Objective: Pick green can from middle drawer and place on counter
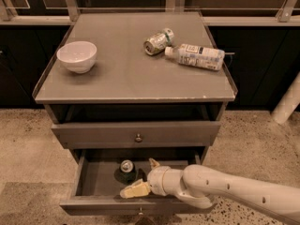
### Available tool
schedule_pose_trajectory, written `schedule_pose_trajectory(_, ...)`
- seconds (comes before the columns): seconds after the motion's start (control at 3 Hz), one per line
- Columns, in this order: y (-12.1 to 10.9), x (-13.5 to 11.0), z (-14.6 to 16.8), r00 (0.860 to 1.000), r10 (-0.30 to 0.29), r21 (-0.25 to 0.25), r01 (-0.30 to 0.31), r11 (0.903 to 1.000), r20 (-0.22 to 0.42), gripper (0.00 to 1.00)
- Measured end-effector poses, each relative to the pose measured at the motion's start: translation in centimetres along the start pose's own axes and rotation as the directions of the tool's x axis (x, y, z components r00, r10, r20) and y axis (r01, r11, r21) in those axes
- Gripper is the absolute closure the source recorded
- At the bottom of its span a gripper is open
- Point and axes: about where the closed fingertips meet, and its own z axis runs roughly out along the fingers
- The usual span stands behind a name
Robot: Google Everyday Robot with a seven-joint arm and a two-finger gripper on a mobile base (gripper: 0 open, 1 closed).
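The robot's gripper will close on the sides of the green can (127,175), just below the can's silver top, in the open middle drawer.
The green can (126,169) stands upright in the open middle drawer (93,182), left of centre, its silver top facing up. My gripper (137,177) is inside the drawer just right of the can, open, with one pale finger (133,190) in front of the can and the other (153,163) to the right of it. It holds nothing. The cream arm (225,191) comes in from the lower right over the drawer's front right part. The counter (122,74) is the grey cabinet top above.
On the counter are a white bowl (77,56) at the left, a paler silver-and-green can (158,41) on its side, and a lying plastic bottle (197,56) at the back right. A closed drawer front with a brass knob (138,138) sits above the open drawer. Speckled floor surrounds the cabinet.
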Motion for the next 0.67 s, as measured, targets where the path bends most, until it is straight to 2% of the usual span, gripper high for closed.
schedule_pose_trajectory(0.33,-0.2,-1.32,3.7,0.999,-0.036,0.003,0.036,0.9994,0.031,0.0)
schedule_pose_trajectory(0.67,-0.19,-1.31,3.76,0.999,-0.035,0.003,0.035,0.9994,0.031,0.0)
